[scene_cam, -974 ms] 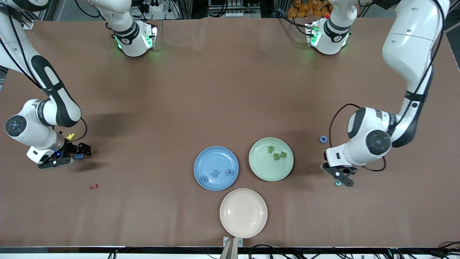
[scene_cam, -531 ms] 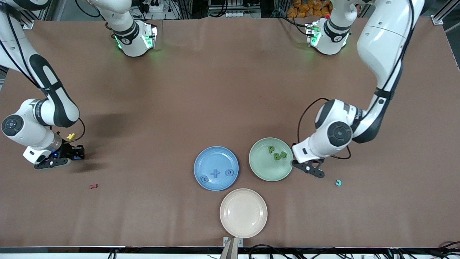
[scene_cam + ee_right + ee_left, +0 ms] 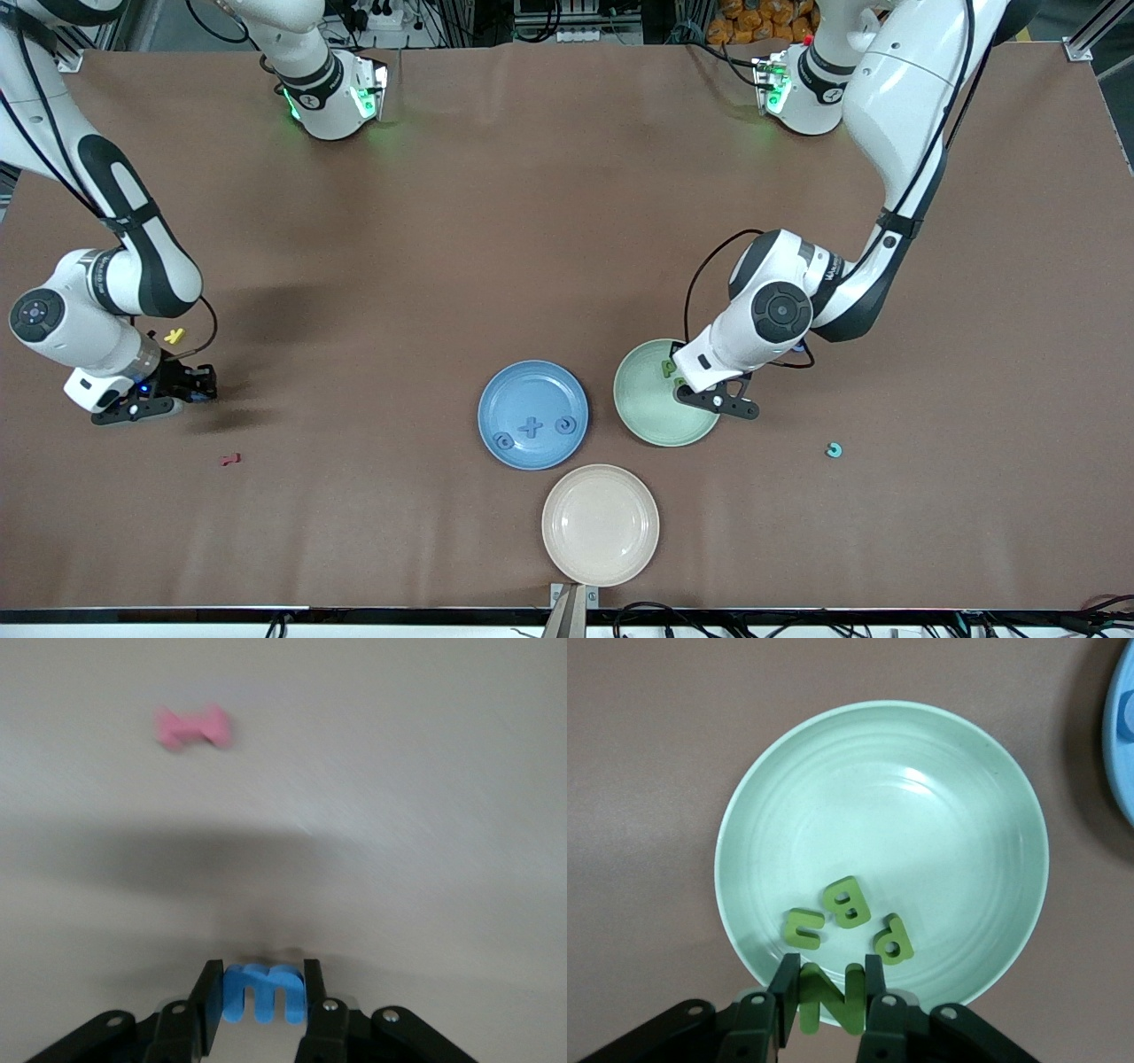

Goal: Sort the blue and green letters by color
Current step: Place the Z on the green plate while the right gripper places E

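Note:
The robot's right gripper will release the blue letter between the blue X and the rounded letter [image 3: 552,442] nearest the green plate.
My left gripper [image 3: 716,400] hangs over the green plate's [image 3: 640,416] edge, shut on an olive green letter N [image 3: 830,999] between its fingers [image 3: 786,983]. Inside that plate [image 3: 753,806] lie three green letters, among them a B [image 3: 846,902] and a P [image 3: 893,939]. The blue plate [image 3: 532,370] holds a blue X [image 3: 530,427] and two rounded blue letters [image 3: 564,425]. At the right arm's end of the table my right gripper [image 3: 193,386] is shut on a blue letter [image 3: 263,992], low over the cloth.
An empty white plate [image 3: 600,525] lies nearest the front camera. A tiny yellow letter [image 3: 174,336] sits beside my right gripper and a dark red letter [image 3: 230,459] lies nearer the camera. A teal letter [image 3: 833,450] lies toward the left arm's end.
My left gripper has carried the green N from the left arm's end of the table to over the green plate. My right gripper has gone from open to shut on the blue letter.

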You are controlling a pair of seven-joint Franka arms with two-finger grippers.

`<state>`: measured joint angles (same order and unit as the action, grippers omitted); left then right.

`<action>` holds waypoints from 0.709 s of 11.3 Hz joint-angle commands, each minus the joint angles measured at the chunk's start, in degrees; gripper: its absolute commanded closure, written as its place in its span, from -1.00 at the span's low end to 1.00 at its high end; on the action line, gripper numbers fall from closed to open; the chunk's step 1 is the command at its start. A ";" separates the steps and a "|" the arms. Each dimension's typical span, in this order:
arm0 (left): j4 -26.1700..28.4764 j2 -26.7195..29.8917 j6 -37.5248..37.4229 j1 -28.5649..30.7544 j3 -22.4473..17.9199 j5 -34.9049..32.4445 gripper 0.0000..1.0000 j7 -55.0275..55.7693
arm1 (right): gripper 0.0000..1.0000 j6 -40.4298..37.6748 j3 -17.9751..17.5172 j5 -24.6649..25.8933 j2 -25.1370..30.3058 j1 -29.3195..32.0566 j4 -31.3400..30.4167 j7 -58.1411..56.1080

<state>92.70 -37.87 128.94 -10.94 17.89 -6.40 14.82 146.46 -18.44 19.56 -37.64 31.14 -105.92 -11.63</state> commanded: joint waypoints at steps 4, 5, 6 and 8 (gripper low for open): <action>-2.09 -0.54 -1.06 0.74 -0.93 1.30 -1.00 0.30 | 1.00 -6.63 -3.44 0.48 -0.60 -12.83 7.04 28.36; -1.91 -0.02 -1.06 2.14 -0.93 0.95 -1.00 0.04 | 1.00 -6.80 -3.45 0.48 -0.60 -15.91 7.83 33.99; -1.48 0.25 -1.06 2.94 -0.93 0.86 -1.00 -0.22 | 1.00 -7.33 -3.53 0.39 -0.60 -18.64 8.27 39.70; -0.86 0.51 -1.14 6.26 -0.93 0.86 -1.00 -3.20 | 1.00 -10.47 -3.53 -0.39 -0.77 -24.96 11.85 51.12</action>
<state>91.40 -38.21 128.89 -7.96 16.85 -6.35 14.99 139.95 -22.11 19.54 -37.77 12.03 -98.79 27.81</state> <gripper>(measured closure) 0.000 0.590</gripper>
